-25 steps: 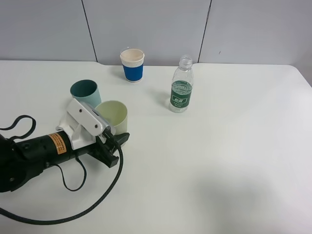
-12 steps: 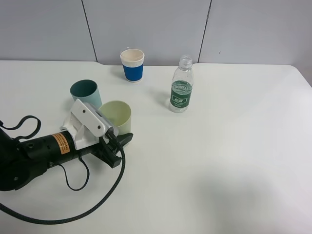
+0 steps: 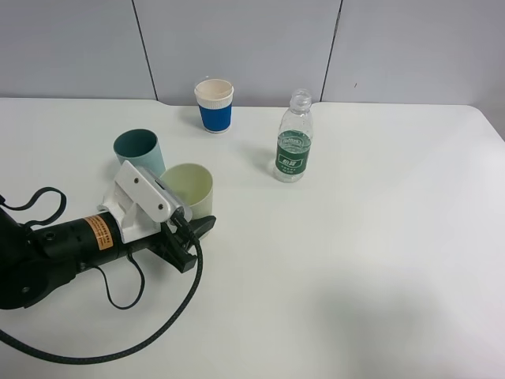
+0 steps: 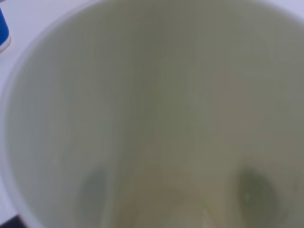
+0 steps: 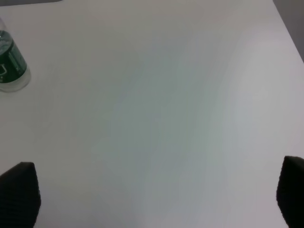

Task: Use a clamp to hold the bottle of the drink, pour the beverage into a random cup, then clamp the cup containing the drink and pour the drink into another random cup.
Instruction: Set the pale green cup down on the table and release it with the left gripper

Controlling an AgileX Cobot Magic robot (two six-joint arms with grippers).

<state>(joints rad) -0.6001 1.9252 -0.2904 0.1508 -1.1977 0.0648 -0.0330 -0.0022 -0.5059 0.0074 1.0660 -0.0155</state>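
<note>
I need to let go of the pale yellow-green cup with my left gripper on the table (image 3: 196,237), just in front of the teal cup.
My left gripper (image 3: 193,233) lies low on the table and is shut on the pale yellow-green cup (image 3: 192,183), gripping it near its base. The cup's wall (image 4: 152,114) fills the left wrist view, so the fingers are hidden there. I cannot make out any beverage in it. The teal cup (image 3: 139,150) stands just behind and to the left, close to the gripper's white housing. The capless bottle (image 3: 293,150), with its green label, stands upright further right and also shows in the right wrist view (image 5: 9,64). My right gripper (image 5: 156,209) hangs open over bare table, out of the exterior high view.
A blue-and-white paper cup (image 3: 215,105) stands at the back near the wall. The left arm's black cable (image 3: 118,339) loops over the table's front left. The table's back edge runs close to the grey wall panels.
The left gripper and the pale yellow-green cup shifted a little to the right together, then stayed still. The bottle and the other cups have not moved.
</note>
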